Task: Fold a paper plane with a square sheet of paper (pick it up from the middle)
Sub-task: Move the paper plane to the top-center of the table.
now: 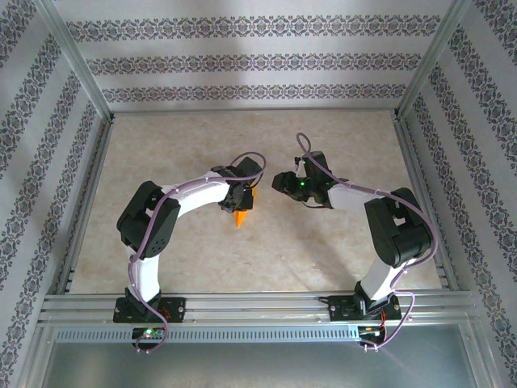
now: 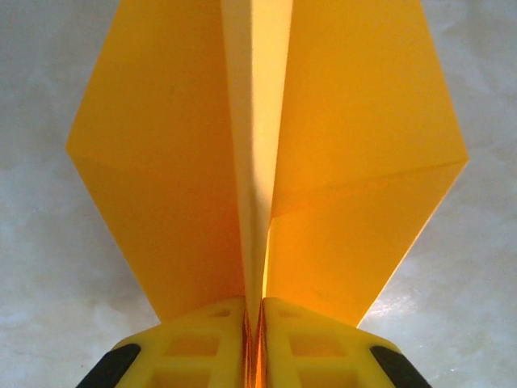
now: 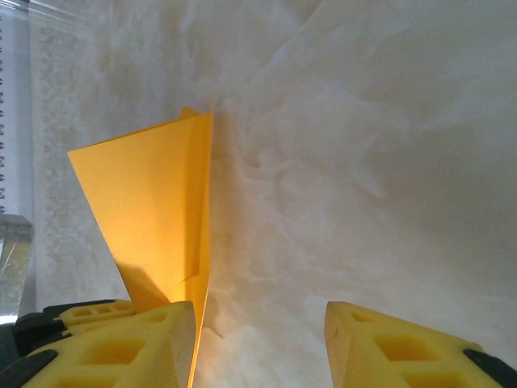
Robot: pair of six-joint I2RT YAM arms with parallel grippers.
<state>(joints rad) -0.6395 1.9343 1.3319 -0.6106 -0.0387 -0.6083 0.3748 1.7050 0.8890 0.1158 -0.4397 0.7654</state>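
My left gripper is to set down the orange paper plane. It will let go of the plane on the beige tabletop, a little nearer the far wall (image 1: 254, 166).
The orange paper plane (image 2: 178, 162) is a folded dart with two wings spreading from a centre crease. My left gripper (image 2: 254, 315) is shut on that crease, and the wings stand away from its yellow fingers (image 2: 194, 347). In the top view the left gripper (image 1: 241, 196) holds the plane (image 1: 241, 217) over the middle of the table, tip toward the near edge. My right gripper (image 1: 283, 183) is open just to its right. In the right wrist view the plane (image 3: 149, 202) shows a broad wing face, partly behind the right gripper's (image 3: 258, 327) left finger (image 3: 153, 347). I cannot tell if they touch.
The beige marbled tabletop (image 1: 339, 242) lies beneath both grippers. Patterned walls and aluminium frame rails (image 1: 242, 305) enclose it on all sides. The left gripper's yellow finger (image 3: 89, 311) shows at the lower left of the right wrist view.
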